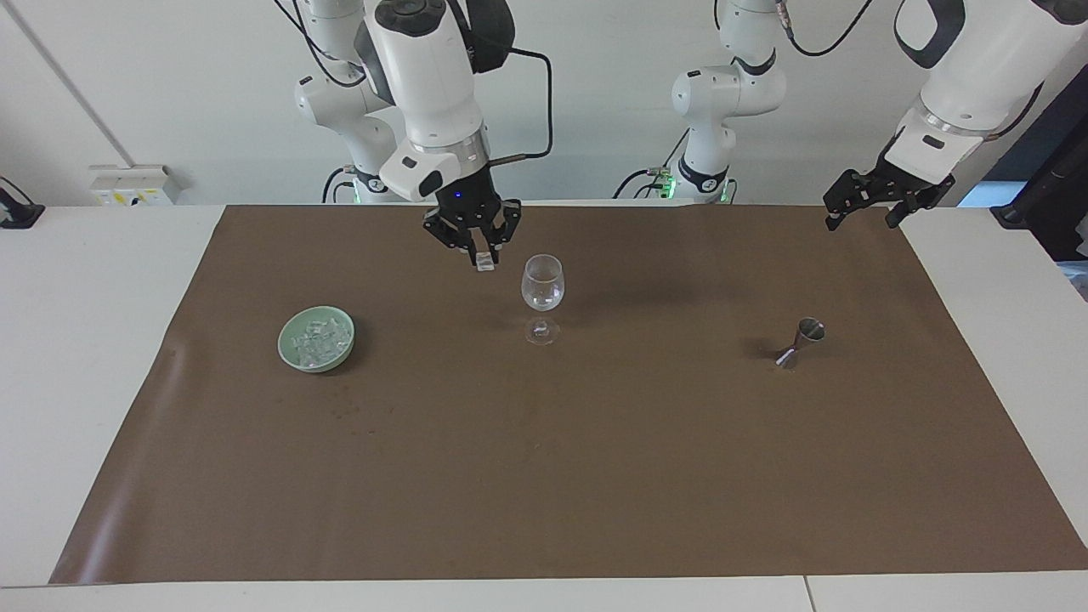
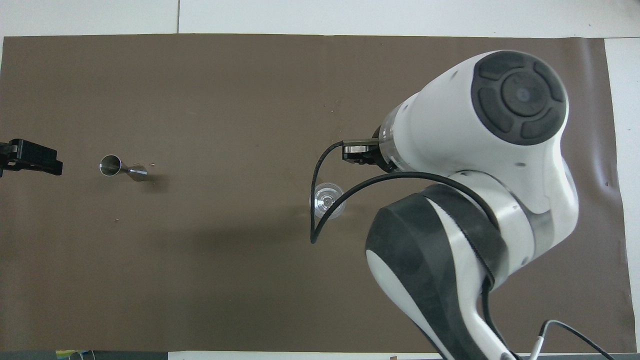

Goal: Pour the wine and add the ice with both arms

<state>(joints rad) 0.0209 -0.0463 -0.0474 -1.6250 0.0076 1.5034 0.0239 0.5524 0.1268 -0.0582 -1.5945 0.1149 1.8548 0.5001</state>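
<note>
Next, my right gripper drops the ice cube inside the clear wine glass (image 2: 328, 201) in the middle of the brown mat. The ice cube is now held higher than the glass's rim and off to one side.
A clear wine glass (image 1: 542, 287) stands upright in the middle of the brown mat (image 1: 544, 476); it also shows in the overhead view (image 2: 327, 201). My right gripper (image 1: 482, 253) is up in the air over the mat, just beside the glass's rim toward the right arm's end, and is shut on one ice cube (image 1: 485, 264). The rest of the ice (image 1: 318, 340) lies heaped in a pale green bowl (image 1: 290, 350). In the overhead view the right arm (image 2: 475, 150) hides the bowl. My left gripper (image 1: 875, 202) waits open over the mat's short edge.
A small steel jigger (image 1: 802, 342) stands on the mat toward the left arm's end; it also shows in the overhead view (image 2: 116, 166). The left gripper (image 2: 32, 157) is beside it at the mat's edge. A black cable (image 2: 320, 210) hangs from the right wrist.
</note>
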